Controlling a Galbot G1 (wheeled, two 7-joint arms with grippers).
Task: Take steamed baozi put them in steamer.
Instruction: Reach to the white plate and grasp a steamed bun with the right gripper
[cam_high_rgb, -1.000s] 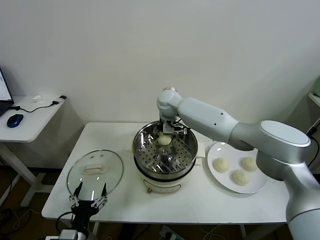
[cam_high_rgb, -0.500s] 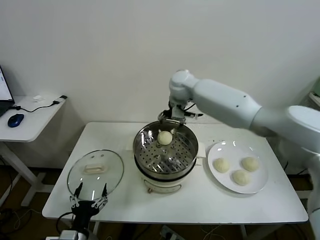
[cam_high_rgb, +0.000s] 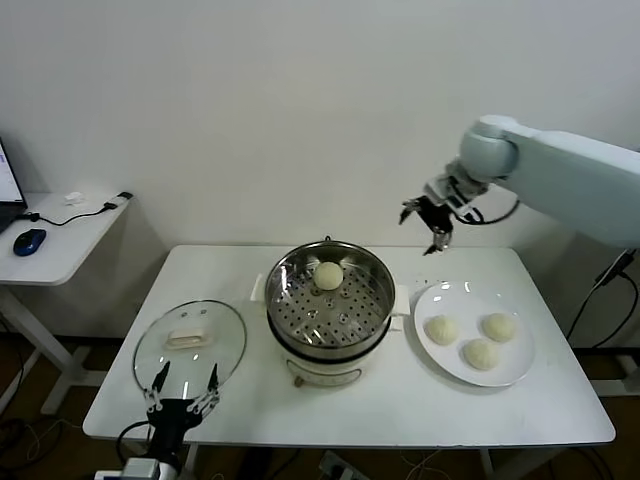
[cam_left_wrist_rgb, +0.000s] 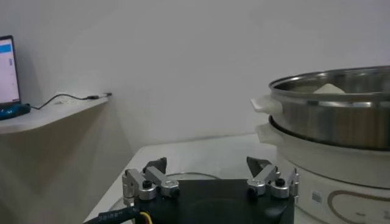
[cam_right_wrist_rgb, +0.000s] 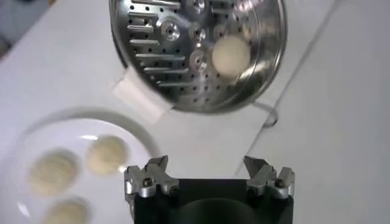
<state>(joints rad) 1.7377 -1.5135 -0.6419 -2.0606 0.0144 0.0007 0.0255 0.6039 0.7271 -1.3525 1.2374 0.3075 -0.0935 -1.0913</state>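
Note:
The white plate's baozi (cam_high_rgb: 440, 329) (cam_right_wrist_rgb: 106, 154) lies nearest the steamer. Next, my right gripper closes around its sides.
One cream-white baozi (cam_high_rgb: 328, 276) lies on the perforated tray at the far side of the steel steamer (cam_high_rgb: 372, 310) in the middle of the table. It also shows in the right wrist view (cam_right_wrist_rgb: 231, 55), inside the steamer (cam_right_wrist_rgb: 146, 36). Three more baozi (cam_high_rgb: 442, 329) (cam_high_rgb: 498, 326) (cam_high_rgb: 481, 353) lie on the white plate (cam_high_rgb: 520, 373) to the right. My right gripper (cam_high_rgb: 430, 222) is open and empty, high in the air between the steamer and the plate, toward the back. My left gripper (cam_high_rgb: 182, 390) is open and empty, low at the table's front left.
A round glass lid with a white handle (cam_high_rgb: 189, 341) lies flat on the table left of the steamer, just behind the left gripper. A side desk (cam_high_rgb: 60, 235) with a blue mouse and cables stands at far left. The wall is close behind the table.
My right gripper let go of a baozi on the steamer tray, rose and swung right, away from the steamer toward the plate side. The left arm has not moved.

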